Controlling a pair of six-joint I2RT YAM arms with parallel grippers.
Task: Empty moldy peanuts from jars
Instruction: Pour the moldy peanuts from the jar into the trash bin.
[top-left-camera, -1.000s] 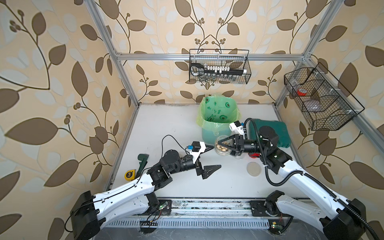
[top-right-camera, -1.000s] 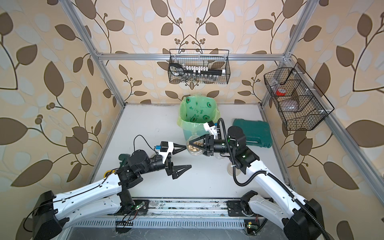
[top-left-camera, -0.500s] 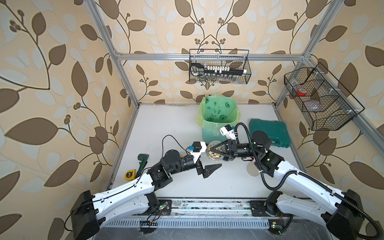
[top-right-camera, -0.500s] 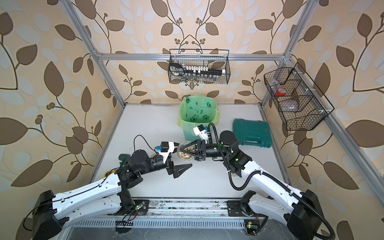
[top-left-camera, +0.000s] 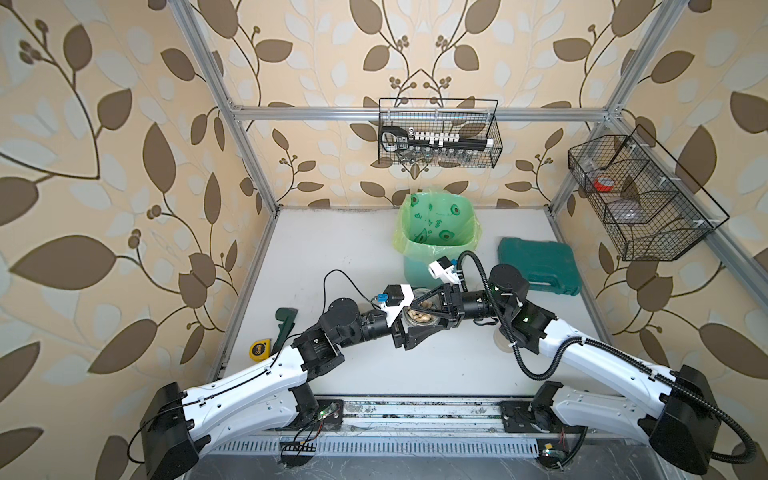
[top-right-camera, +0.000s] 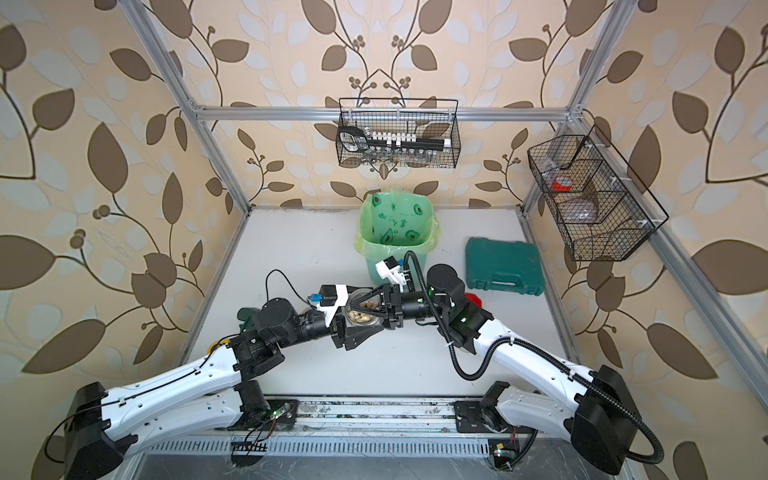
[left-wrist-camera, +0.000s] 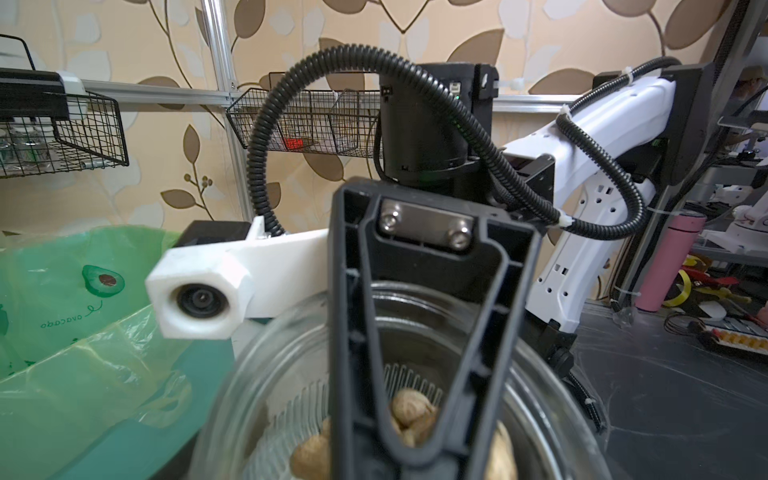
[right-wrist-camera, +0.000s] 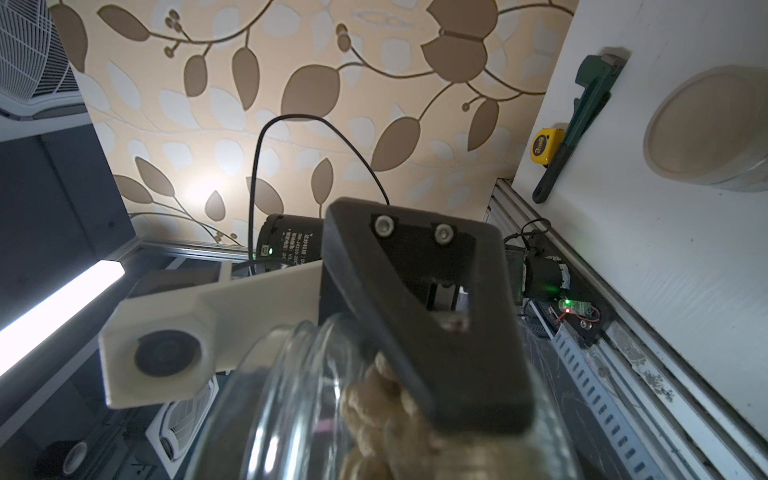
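My right gripper's finger lies across the jar's opening, so next my left gripper steadies the jar while my right gripper retakes its body (right-wrist-camera: 384, 448) before pouring.
A clear lidless jar (top-left-camera: 422, 321) with moldy peanuts (top-left-camera: 419, 317) hangs above the table's middle, and my right gripper (top-left-camera: 415, 316) is shut on it from the right. My left gripper (top-left-camera: 429, 316) reaches in from the left, one finger (top-left-camera: 415, 336) on the jar's near side and the other under its camera mount. Whether they press the glass does not show. The left wrist view looks into the jar (left-wrist-camera: 291, 374) at the peanuts (left-wrist-camera: 409, 409). A jar with a beige lid (right-wrist-camera: 706, 129) stands by the wrench. A red-lidded jar (top-right-camera: 472, 300) peeks out behind my right arm.
A mint-green bin (top-left-camera: 436, 224) with a green bag stands just behind the grippers. A green case (top-left-camera: 538, 266) lies to the right. A loose beige lid (top-left-camera: 500, 340) lies under my right arm. A wrench (top-left-camera: 284, 320) and a tape measure (top-left-camera: 259, 349) lie at the left.
My right arm has carried the jar away from the bin, leftward to my left gripper. The left jaws, wide open before, have narrowed around the jar.
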